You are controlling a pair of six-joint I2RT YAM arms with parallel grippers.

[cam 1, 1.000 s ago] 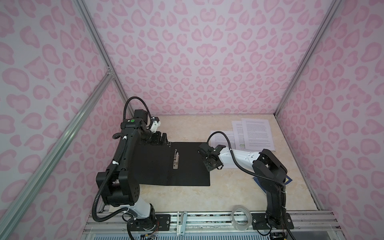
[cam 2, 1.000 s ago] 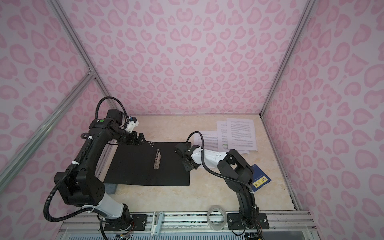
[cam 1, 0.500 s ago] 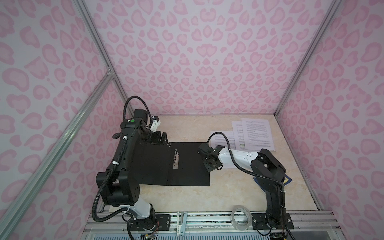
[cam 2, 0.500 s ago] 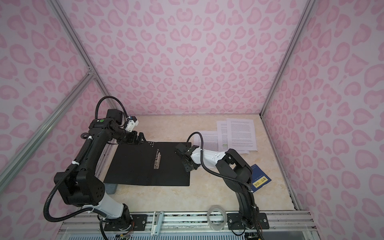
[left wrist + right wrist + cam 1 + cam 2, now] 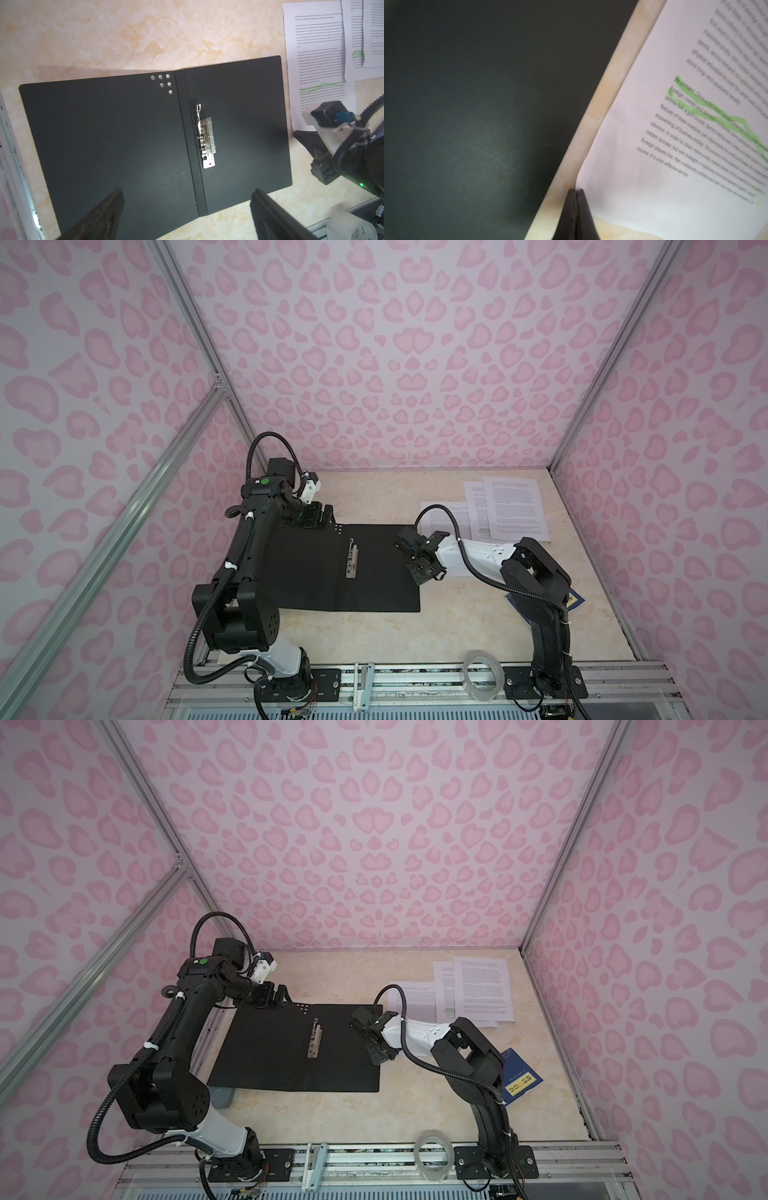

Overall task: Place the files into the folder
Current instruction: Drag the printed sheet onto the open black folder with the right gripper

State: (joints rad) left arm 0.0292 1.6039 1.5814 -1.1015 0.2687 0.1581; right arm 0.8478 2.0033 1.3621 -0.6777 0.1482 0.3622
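Note:
The robot's right gripper needs to let go of the green-marked file on the folder's black page (image 5: 401, 561) (image 5: 538, 88), between the metal clip and the nearest edge.
The folder (image 5: 307, 572) (image 5: 266, 1048) lies open and flat, black inside up, with its metal clip (image 5: 352, 560) (image 5: 204, 139) beside the spine. Three printed files (image 5: 515, 508) (image 5: 482, 986) overlap at the back right. My left gripper (image 5: 322, 516) (image 5: 188, 191) hangs open over the folder's far edge, holding nothing. My right gripper (image 5: 422, 576) (image 5: 576, 191) is down at the gap between the folder (image 5: 467, 104) and the nearest green-marked file (image 5: 675, 145). It is shut on that sheet's edge, which curls up off the table.
A clear tape roll (image 5: 482, 674) (image 5: 351, 226) sits on the front rail. A dark blue booklet (image 5: 519, 1077) with a yellow label lies behind my right arm. Pink patterned walls close in the marble table (image 5: 415, 635) on three sides.
My right gripper's jaws have closed together at the edge of the nearest file. Both arms have hardly moved, and the left gripper stays open.

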